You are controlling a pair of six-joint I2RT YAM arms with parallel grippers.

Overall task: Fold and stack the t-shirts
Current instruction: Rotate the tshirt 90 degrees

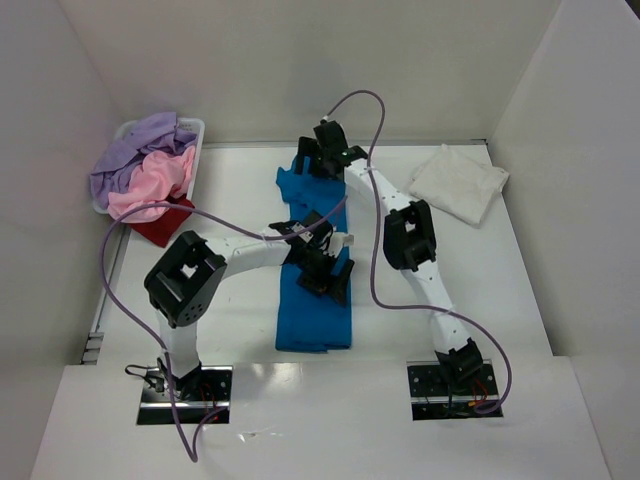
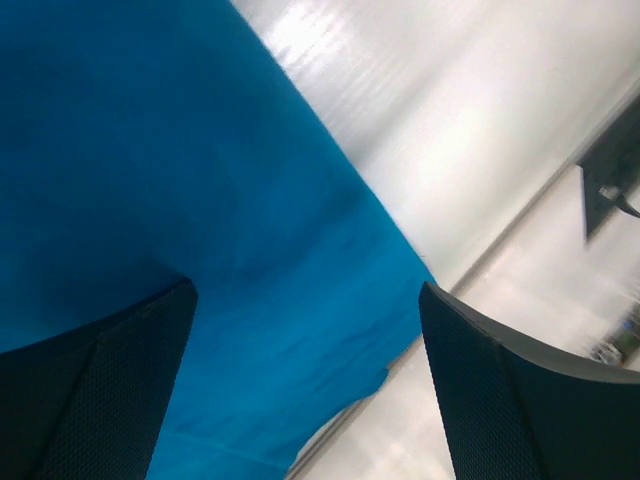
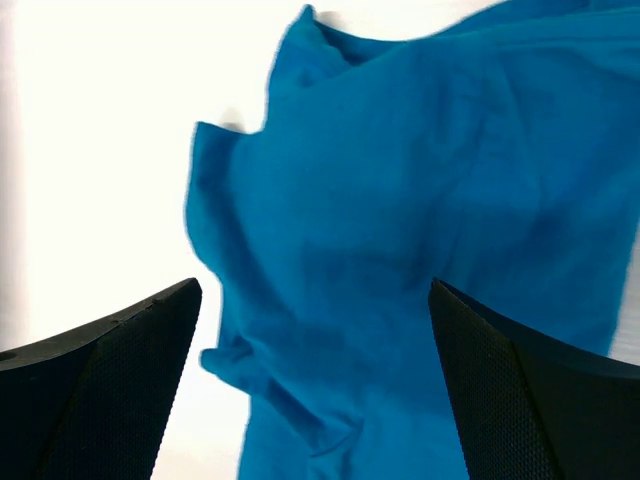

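The robot's left gripper should next go to the blue t-shirt's near corner [image 1: 280, 346] on the white basket's side and close there, ready to fold.
A bright blue t-shirt [image 1: 312, 320] lies as a long narrow strip down the middle of the table. My left gripper [image 1: 330, 275] hovers open over its middle. In the left wrist view the blue t-shirt [image 2: 180, 200] and its right edge pass between the spread fingers of the left gripper [image 2: 308, 290]. My right gripper [image 1: 315, 155] stands open over the shirt's rumpled far end. The right wrist view shows the creased blue t-shirt [image 3: 400, 220] below the right gripper [image 3: 315, 290], with nothing held. A folded white t-shirt [image 1: 460, 182] lies at the back right.
A white basket [image 1: 196, 127] at the back left holds a lavender shirt [image 1: 140, 155], a pink shirt [image 1: 155, 185] and a dark red shirt [image 1: 160, 228] hanging over its front. White walls close in the table on three sides. Purple cables loop above both arms.
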